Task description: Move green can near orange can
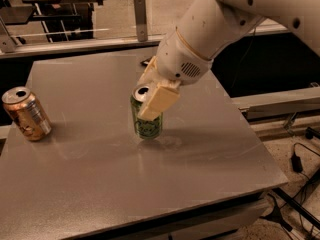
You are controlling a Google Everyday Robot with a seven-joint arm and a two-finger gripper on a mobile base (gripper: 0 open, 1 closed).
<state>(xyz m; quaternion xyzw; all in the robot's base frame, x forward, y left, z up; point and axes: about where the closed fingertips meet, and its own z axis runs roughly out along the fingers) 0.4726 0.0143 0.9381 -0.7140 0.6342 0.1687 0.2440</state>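
My gripper has the green can to put down. It will release the green can snug point(69, 134) next to the orange can, on the orange can's side facing the middle of the table.
The green can point(148, 125) stands upright near the middle of the grey table point(100, 184), its silver top showing. My gripper point(146, 98) comes down from the upper right on a white arm and is shut on the can's upper part. One cream finger point(159, 101) lies across the can's front and the other is behind it. The orange can point(26, 115) stands upright at the table's left edge, well to the left of the green can.
A small dark flat object point(146, 61) lies on the table behind the gripper, mostly hidden. A metal rail point(60, 46) runs behind the table. Cables point(300, 159) lie on the floor at the right. The table's front and right edges are near.
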